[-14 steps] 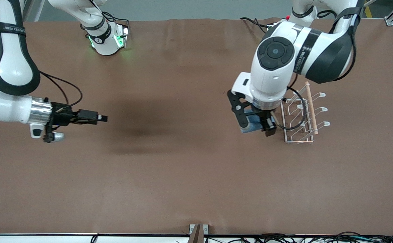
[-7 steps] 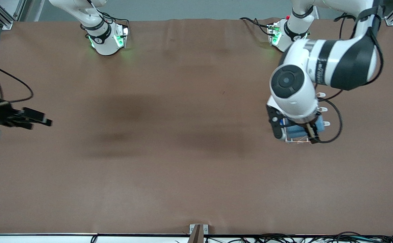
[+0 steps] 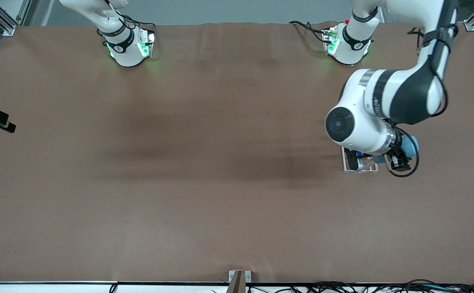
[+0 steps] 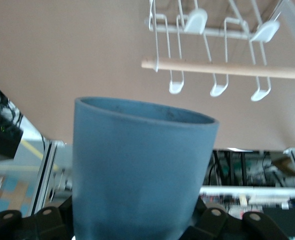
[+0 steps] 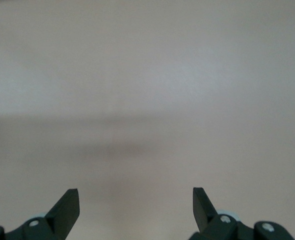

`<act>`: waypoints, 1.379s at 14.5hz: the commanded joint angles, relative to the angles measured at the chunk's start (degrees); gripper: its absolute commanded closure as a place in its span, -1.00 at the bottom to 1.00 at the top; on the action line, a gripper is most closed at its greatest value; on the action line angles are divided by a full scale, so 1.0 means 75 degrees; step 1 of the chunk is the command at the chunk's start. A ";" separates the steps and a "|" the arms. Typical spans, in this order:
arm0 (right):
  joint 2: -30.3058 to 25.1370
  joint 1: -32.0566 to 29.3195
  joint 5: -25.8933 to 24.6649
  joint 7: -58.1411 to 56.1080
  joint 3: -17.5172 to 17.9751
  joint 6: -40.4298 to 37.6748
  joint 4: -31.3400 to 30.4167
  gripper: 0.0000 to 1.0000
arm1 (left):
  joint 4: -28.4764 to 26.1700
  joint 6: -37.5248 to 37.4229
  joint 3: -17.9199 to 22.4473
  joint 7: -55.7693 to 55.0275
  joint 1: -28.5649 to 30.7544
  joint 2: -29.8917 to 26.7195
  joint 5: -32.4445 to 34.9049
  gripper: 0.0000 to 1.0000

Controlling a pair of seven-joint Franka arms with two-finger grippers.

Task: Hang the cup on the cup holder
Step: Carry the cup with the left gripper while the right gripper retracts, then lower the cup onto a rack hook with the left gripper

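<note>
The light-blue cup, now tilted over the cup holder, will be let go by my left gripper on the cup holder's peg (image 3: 356, 154) nearest the front camera, facing the middle of the table.
My left gripper (image 3: 398, 158) is shut on the light-blue cup (image 3: 410, 145) and holds it tilted over the white wire cup holder (image 3: 366, 171), in front of the left arm's base. The arm hides most of the holder in the front view. In the left wrist view the cup (image 4: 142, 170) fills the foreground, rim toward the cup holder (image 4: 212, 30), whose wooden dowel (image 4: 227, 69) and loop-tipped prongs show just past the rim. My right gripper (image 3: 8, 126) is open and empty at the table's edge at the right arm's end; it also shows in the right wrist view (image 5: 136, 205).
The brown table cover (image 3: 204, 183) is bare apart from the holder. Both arm bases (image 3: 129, 49) stand along the edge farthest from the front camera. A small bracket (image 3: 239, 276) sits at the edge nearest that camera.
My left arm has carried the cup from beside the holder to over it, toward the left arm's end. My right arm has drawn back to its end of the table.
</note>
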 commanded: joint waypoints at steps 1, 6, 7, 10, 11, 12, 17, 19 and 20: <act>-0.0897 -0.0650 -0.0465 0.0728 0.1034 -0.0253 -0.0566 -1.00 | -0.1466 -0.0001 -0.0403 -0.0769 -0.0169 -0.0599 0.0921 -0.15; -0.1392 -0.0383 0.0048 0.0765 0.0675 -0.0089 -0.1307 -1.00 | -0.2276 -0.0001 -0.0487 -0.1578 -0.0345 -0.0412 0.1801 -0.15; -0.1392 -0.0138 0.0190 0.0754 0.0347 -0.0089 -0.1342 -1.00 | -0.2301 -0.0001 -0.0487 -0.1720 -0.0368 -0.0319 0.1850 -0.15; -0.1415 -0.0007 0.0156 0.0683 0.0238 -0.0031 -0.1424 -1.00 | -0.2289 -0.0036 -0.0487 -0.1990 -0.0532 -0.0026 0.2153 -0.15; -0.1404 -0.0007 0.0109 0.0672 0.0250 -0.0019 -0.1424 -1.00 | -0.2289 -0.0059 -0.0475 -0.2142 -0.0556 0.0103 0.2178 -0.15; -0.1403 0.0156 0.0028 0.0672 0.0239 -0.0019 -0.1413 -1.00 | -0.2278 -0.0059 -0.0475 -0.2248 -0.0556 0.0197 0.2236 -0.15; -0.1357 0.0369 -0.0337 0.0672 0.0204 0.0134 -0.1366 -1.00 | -0.2266 -0.0409 -0.0475 -0.2658 -0.0533 0.0596 0.2623 -0.15; -0.1345 0.0333 -0.0290 0.0683 0.0192 0.0122 -0.1366 -1.00 | -0.2243 -0.0446 -0.0475 -0.2776 -0.0556 0.0713 0.2635 -0.15; -0.1345 0.0345 -0.0289 0.0672 0.0192 0.0122 -0.1366 -1.00 | -0.2231 -0.0458 -0.0475 -0.2904 -0.0545 0.0771 0.2635 -0.15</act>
